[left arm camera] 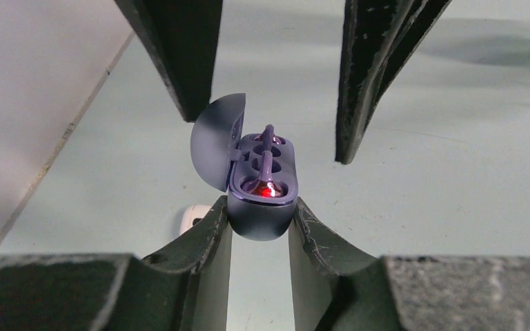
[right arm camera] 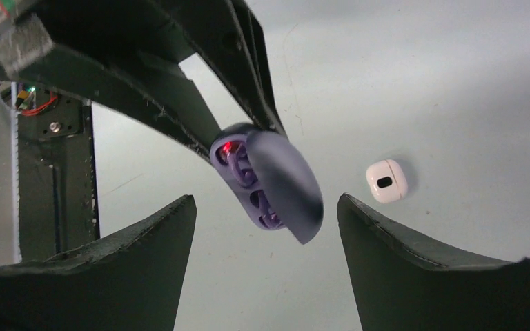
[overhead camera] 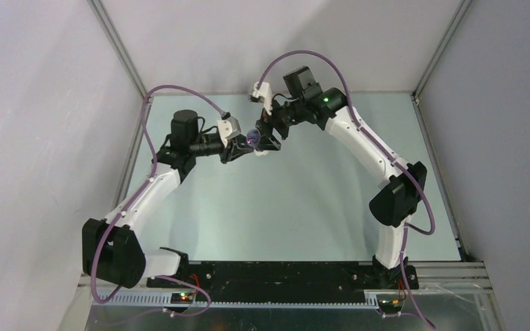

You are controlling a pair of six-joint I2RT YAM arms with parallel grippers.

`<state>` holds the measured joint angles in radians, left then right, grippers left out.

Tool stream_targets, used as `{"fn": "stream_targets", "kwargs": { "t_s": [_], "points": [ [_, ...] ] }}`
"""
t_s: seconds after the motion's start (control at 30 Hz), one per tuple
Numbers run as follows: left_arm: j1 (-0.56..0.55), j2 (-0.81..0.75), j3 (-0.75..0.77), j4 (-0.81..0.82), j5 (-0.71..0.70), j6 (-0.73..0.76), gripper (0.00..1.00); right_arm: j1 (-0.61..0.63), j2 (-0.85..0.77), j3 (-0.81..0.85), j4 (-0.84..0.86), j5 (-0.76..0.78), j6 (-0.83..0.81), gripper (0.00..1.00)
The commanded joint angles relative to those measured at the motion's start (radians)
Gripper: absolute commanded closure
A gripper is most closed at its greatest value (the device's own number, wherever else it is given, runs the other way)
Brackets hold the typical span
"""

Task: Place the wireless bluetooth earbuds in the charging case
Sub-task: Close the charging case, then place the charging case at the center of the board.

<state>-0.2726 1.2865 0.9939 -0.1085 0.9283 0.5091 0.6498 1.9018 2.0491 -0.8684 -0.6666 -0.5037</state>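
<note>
The robot's left gripper needs to release the dark purple charging case, now held open in the air, on the pale green table [overhead camera: 246, 163] next to the small white case.
My left gripper [left arm camera: 260, 224] is shut on the base of a dark purple charging case [left arm camera: 262, 207] and holds it in the air with its lid [left arm camera: 215, 141] swung open. Two purple earbuds [left arm camera: 268, 185] sit in its wells, and a red light glows at the near one. My right gripper [right arm camera: 266, 201] is open, its fingers [left arm camera: 179, 62] spread wide on either side of the case's far end without touching it. In the top view the two grippers [overhead camera: 238, 148] [overhead camera: 269, 138] meet at the case [overhead camera: 252, 138]. The white earbuds are not in view.
A small white case [right arm camera: 386, 181] lies on the pale green table beyond the purple case; it also shows in the left wrist view [left arm camera: 192, 217]. The enclosure walls [overhead camera: 55, 138] stand at the left, right and back of the table.
</note>
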Motion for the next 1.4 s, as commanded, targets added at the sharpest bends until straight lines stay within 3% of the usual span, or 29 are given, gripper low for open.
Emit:
{"fn": "stream_targets", "kwargs": {
  "t_s": [0.0,0.23,0.47,0.67,0.8,0.9,1.03,1.07,1.1,1.13,1.17,1.37],
  "points": [
    [-0.001,-0.012,0.004,0.135,0.003,-0.1,1.0,-0.015,-0.021,0.007,-0.05,-0.125,-0.061,0.21],
    [0.032,0.068,0.027,0.203,-0.122,-0.332,1.0,0.008,-0.098,-0.037,-0.046,-0.048,-0.105,0.21],
    [0.057,0.161,0.016,0.2,-0.173,-0.484,1.0,0.005,-0.234,-0.24,0.034,0.151,-0.098,0.22],
    [0.074,0.372,0.063,0.026,-0.129,-0.653,0.95,-0.07,-0.299,-0.402,0.071,0.199,0.009,0.22],
    [0.097,0.544,0.177,-0.166,-0.107,-0.679,0.96,-0.138,-0.314,-0.466,0.096,0.212,0.085,0.21],
    [0.112,0.623,0.233,-0.245,-0.089,-0.694,0.9,-0.193,-0.312,-0.495,0.114,0.228,0.151,0.19],
    [0.114,0.697,0.295,-0.372,-0.125,-0.657,0.73,-0.228,-0.308,-0.506,0.112,0.234,0.18,0.11],
    [0.115,0.711,0.318,-0.396,-0.15,-0.652,0.55,-0.229,-0.306,-0.503,0.1,0.235,0.172,0.09],
    [0.115,0.712,0.324,-0.428,-0.19,-0.64,0.46,-0.229,-0.304,-0.494,0.09,0.238,0.163,0.03],
    [0.118,0.705,0.332,-0.448,-0.208,-0.63,0.13,-0.229,-0.304,-0.484,0.088,0.241,0.161,0.02],
    [0.119,0.697,0.334,-0.457,-0.219,-0.617,0.04,-0.231,-0.306,-0.48,0.094,0.259,0.171,0.01],
    [0.138,0.519,0.368,-0.556,-0.377,-0.53,0.0,-0.244,-0.304,-0.415,0.145,0.506,0.376,0.01]
  ]
}}
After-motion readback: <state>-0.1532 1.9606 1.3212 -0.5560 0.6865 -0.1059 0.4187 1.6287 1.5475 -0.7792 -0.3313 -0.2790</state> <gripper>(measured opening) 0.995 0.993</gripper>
